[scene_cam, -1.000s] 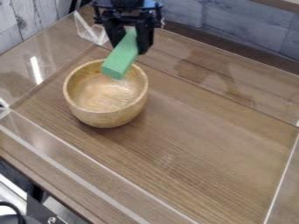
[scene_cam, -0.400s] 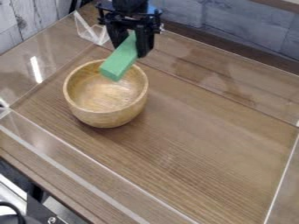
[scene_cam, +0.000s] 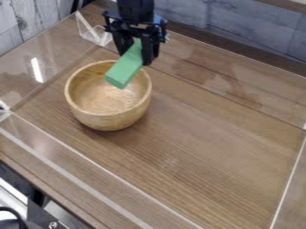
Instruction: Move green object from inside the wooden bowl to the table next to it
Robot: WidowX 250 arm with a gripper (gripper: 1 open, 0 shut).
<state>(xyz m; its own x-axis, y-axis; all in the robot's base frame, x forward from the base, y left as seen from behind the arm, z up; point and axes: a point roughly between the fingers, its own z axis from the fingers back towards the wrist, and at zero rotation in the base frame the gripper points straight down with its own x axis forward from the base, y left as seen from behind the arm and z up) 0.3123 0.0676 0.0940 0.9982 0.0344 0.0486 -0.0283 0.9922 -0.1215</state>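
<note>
Next, I release the green object, now tilted over the bowl, on the bare tabletop (scene_cam: 187, 156) beside and nearer than the wooden bowl.
The green object (scene_cam: 124, 71), a bright green bar, hangs tilted over the far right part of the wooden bowl (scene_cam: 96, 109). Its lower end sits just above the bowl's rim. My black gripper (scene_cam: 135, 53) points down and is shut on the bar's upper end. The bowl is round, light tan and looks empty inside. It stands on the brown wood-grain table (scene_cam: 209, 130), toward the left.
Clear acrylic walls (scene_cam: 36, 63) border the tabletop on all sides. Bare tabletop stretches to the right of the bowl and in front of it. A grey plank wall (scene_cam: 239, 27) stands behind the table.
The gripper and the green bar have sunk a little and shifted slightly right in the picture. The bowl has not moved.
</note>
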